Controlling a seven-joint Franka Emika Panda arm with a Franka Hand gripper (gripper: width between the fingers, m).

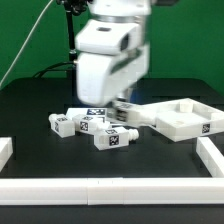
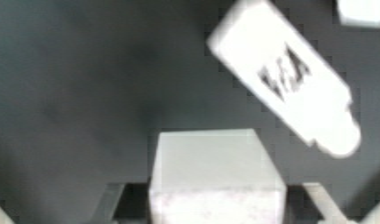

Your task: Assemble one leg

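Observation:
I need to release the white leg, now held between my gripper's closed fingers, on the black table (image 1: 54, 153) between the front rail and the leg farthest from the tray.
Three white legs with black-and-white tags lie on the black table in the exterior view: one (image 1: 60, 123) towards the exterior view's left, one (image 1: 96, 125) in the middle, one (image 1: 116, 139) nearest the front. My gripper (image 1: 120, 104) hangs low just behind them. In the wrist view the gripper (image 2: 219, 205) is closed. A white leg block (image 2: 213, 170) is held between the jaws, with a finger against each side. Another tagged leg (image 2: 285, 70) lies tilted and blurred beyond it.
The large white square tray-like part (image 1: 188, 122) lies at the exterior view's right, close to the gripper. A white rail (image 1: 100, 190) runs along the front, with short white pieces at the left (image 1: 5, 150) and right (image 1: 212, 155).

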